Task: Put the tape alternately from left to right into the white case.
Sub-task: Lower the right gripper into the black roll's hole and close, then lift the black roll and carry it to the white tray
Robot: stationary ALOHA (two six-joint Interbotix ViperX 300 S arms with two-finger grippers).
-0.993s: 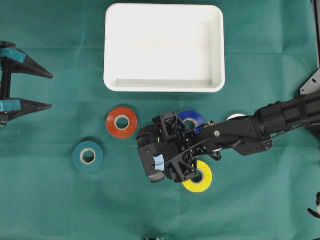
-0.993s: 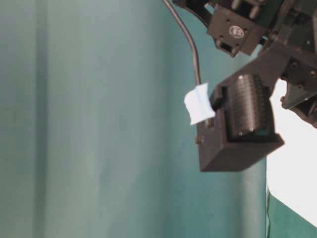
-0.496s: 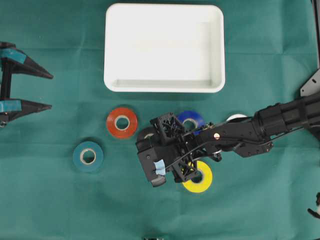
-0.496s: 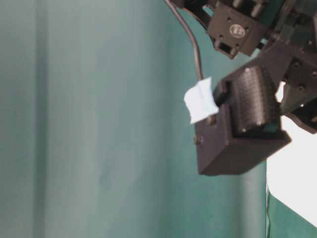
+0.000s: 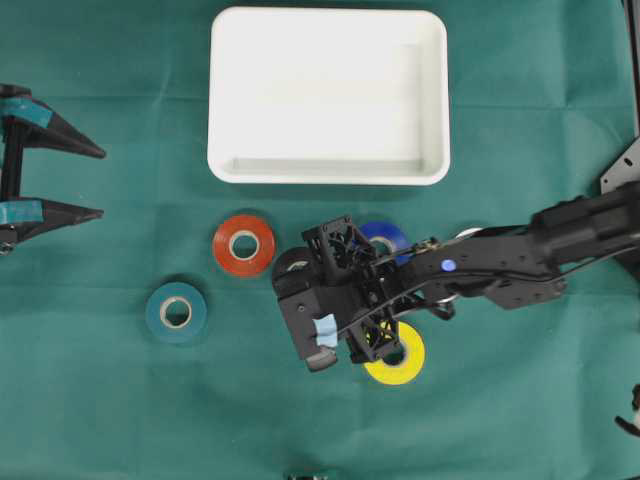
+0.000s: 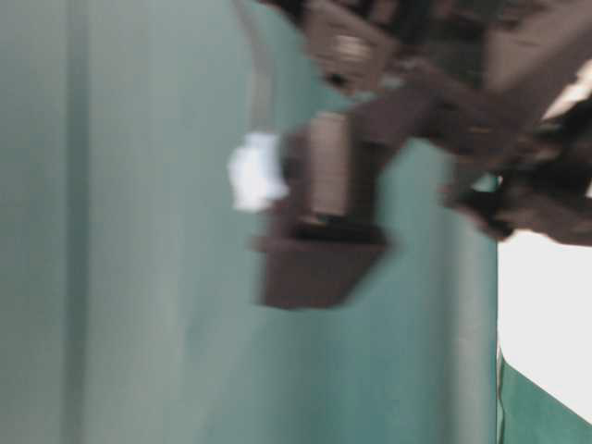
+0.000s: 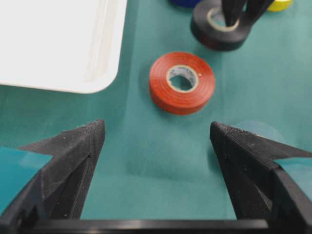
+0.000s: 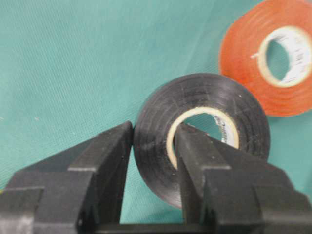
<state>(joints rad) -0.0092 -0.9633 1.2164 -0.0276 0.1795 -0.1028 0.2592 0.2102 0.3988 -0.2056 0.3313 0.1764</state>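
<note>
The right gripper I use will release the black tape inside the white case's front side (image 5: 387,131), straight behind the blue tape.
My right gripper (image 8: 155,134) is shut on the black tape (image 8: 243,117), one finger outside the roll and one inside its pale core. From overhead only an edge of the black tape (image 5: 292,268) shows under the wrist. The red tape (image 5: 244,245) lies just to its left and the teal tape (image 5: 176,312) further left. The blue tape (image 5: 385,237), yellow tape (image 5: 400,360) and white tape (image 5: 470,234) are partly hidden by the right arm. The white case (image 5: 328,100) stands empty at the back. My left gripper (image 5: 104,182) rests open at the left edge, holding nothing.
Green cloth covers the whole table. The right arm (image 5: 520,262) stretches in from the right edge across the rolls. A grey metal bracket (image 5: 622,168) sits at the far right. In the left wrist view the red tape (image 7: 182,82) lies ahead, beside the case's corner (image 7: 105,73).
My right gripper has closed on the wall of the black tape. The wrist is moving now and shows blurred in the table-level view. The left arm has stayed still.
</note>
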